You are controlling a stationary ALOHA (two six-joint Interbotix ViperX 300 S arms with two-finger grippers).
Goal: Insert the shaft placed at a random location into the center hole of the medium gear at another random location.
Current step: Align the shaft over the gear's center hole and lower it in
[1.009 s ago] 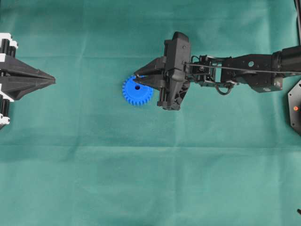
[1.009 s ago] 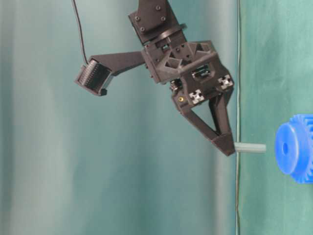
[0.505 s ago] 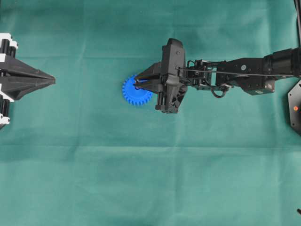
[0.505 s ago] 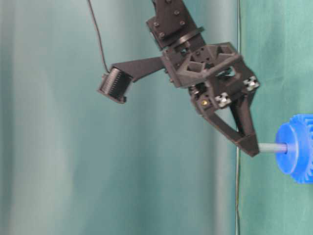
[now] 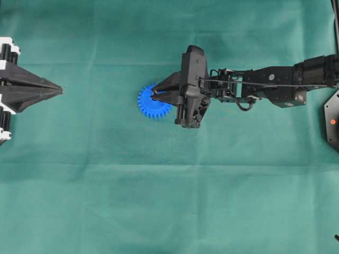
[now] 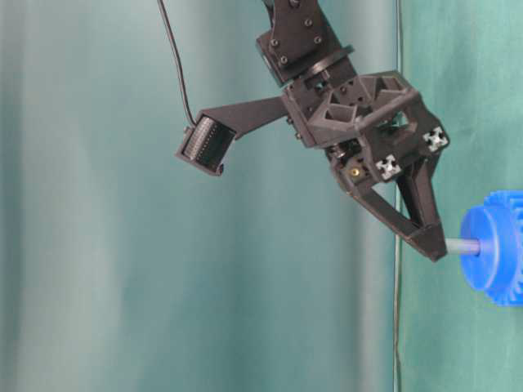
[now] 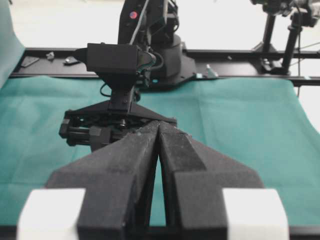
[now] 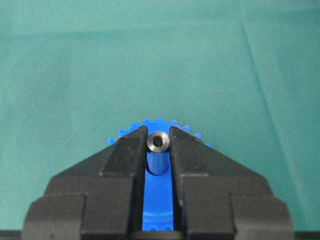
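Observation:
I should lower the shaft with my right gripper down into the center hole of the bright blue medium gear [image 5: 154, 98] [image 8: 158, 173] next, as it's still too early to let go.
The medium gear [image 5: 149, 107] is bright blue and lies flat on the green cloth near the middle of the table. My right gripper [image 5: 153, 94] hangs right over it, shut on the shaft [image 8: 158, 141], a short silvery pin held upright between the fingertips. In the table-level view the shaft [image 6: 458, 244] runs from the right gripper [image 6: 437, 248] into the hub of the gear [image 6: 500, 248]. The center hole is covered by the shaft. The gear's blue face [image 8: 159, 200] shows between the fingers. My left gripper [image 5: 60, 91] rests at the far left, shut and empty; its tips [image 7: 159, 125] meet.
Green cloth [image 5: 169, 201] covers the whole table, with a few creases. A black base plate [image 5: 332, 120] sits at the right edge. A black rail [image 7: 240, 52] with stands runs along the far side behind the right arm [image 7: 125, 60].
The right gripper has carried the shaft onto the gear; the pin's free end, clear of the hub a second ago, now sits inside it. The left arm has not moved.

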